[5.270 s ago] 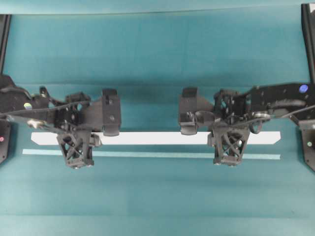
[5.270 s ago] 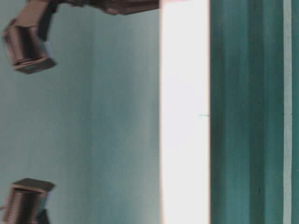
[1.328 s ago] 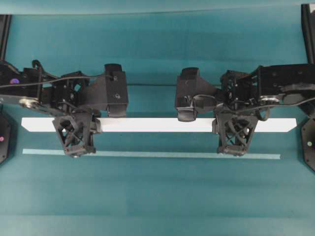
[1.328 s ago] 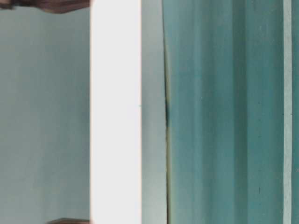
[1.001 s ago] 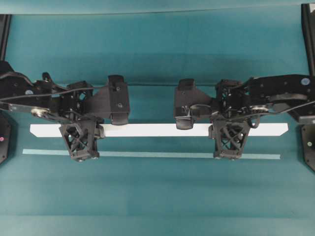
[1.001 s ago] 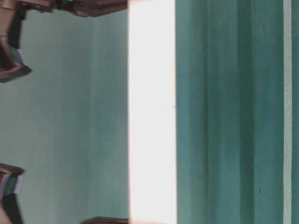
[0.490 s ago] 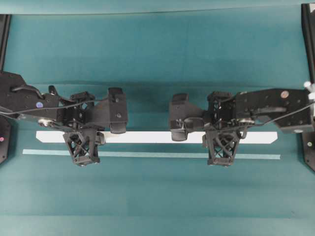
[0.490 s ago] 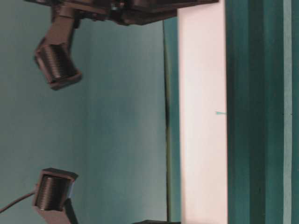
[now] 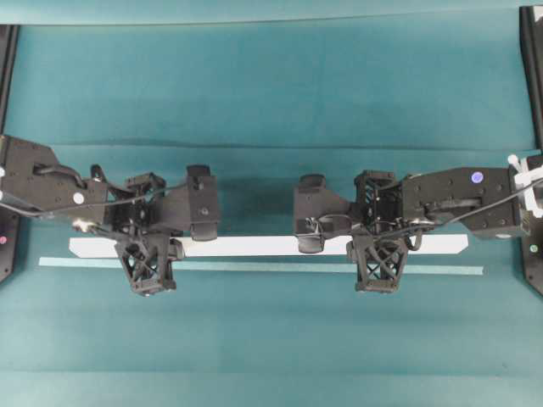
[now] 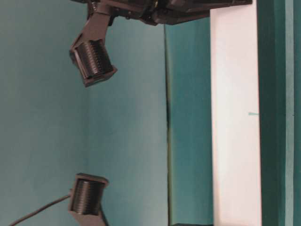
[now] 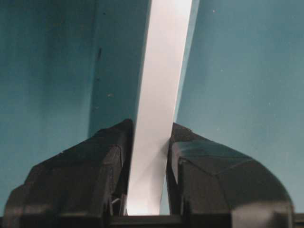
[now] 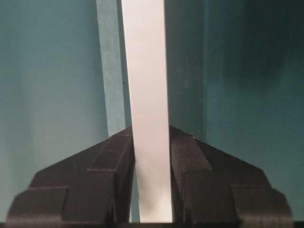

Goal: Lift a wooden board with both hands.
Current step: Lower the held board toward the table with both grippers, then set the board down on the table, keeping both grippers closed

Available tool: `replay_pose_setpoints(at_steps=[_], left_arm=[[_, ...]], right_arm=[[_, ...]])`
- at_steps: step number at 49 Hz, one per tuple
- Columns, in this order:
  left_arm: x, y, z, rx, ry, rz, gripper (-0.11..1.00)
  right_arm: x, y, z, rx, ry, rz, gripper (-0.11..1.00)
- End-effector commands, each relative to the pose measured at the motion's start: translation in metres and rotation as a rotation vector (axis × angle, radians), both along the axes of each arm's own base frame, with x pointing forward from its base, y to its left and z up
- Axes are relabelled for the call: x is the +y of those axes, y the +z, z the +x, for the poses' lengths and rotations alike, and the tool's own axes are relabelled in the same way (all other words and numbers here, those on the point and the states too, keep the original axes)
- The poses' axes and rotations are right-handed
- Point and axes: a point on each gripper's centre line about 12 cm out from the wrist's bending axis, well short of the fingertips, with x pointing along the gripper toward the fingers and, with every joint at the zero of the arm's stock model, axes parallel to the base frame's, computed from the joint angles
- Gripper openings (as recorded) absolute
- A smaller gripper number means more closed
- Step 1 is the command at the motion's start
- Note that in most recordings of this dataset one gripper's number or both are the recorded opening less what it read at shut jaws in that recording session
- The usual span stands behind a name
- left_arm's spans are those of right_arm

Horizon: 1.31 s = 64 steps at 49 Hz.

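The robot's left gripper needs to release the wooden board on the table cloth (image 9: 268,254), along the tape strip's far edge.
The wooden board (image 9: 254,246) is a long white plank that spans most of the overhead view, just behind the pale tape strip. My left gripper (image 9: 151,250) is shut on it near its left end, and my right gripper (image 9: 377,248) is shut on it right of the middle. In the left wrist view the black fingers (image 11: 114,156) press both sides of the board (image 11: 166,57). The right wrist view shows the same grip (image 12: 150,130) on the board (image 12: 145,57). The table-level view has the board (image 10: 235,117) as a bright upright band.
A thin pale teal tape strip (image 9: 271,268) lies on the teal table cloth (image 9: 271,356), parallel to the board and just in front of it. Black frame posts stand at the far left (image 9: 7,68) and far right (image 9: 534,68).
Both arms have come down with the board still gripped. It looks smaller from overhead and sits closer to the tape strip. In the table-level view it has shifted right.
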Motion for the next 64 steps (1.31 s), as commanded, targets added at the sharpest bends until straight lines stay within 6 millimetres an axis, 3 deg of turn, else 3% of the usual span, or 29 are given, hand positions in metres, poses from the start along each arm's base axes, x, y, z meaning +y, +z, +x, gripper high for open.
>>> replay_pose_setpoints(at_steps=[1, 27, 64], left_arm=[[0.002, -0.002, -0.001, 0.004, 0.047, -0.017, 0.18], [0.002, -0.015, 0.000, 0.000, 0.048, -0.019, 0.18], [0.005, -0.023, -0.004, 0.003, 0.039, -0.012, 0.18]], right_arm=[[0.005, -0.007, -0.003, 0.015, 0.015, 0.002, 0.21], [0.014, -0.027, -0.006, 0.026, 0.023, 0.013, 0.21], [0.016, -0.034, -0.003, 0.010, 0.013, 0.019, 0.21]])
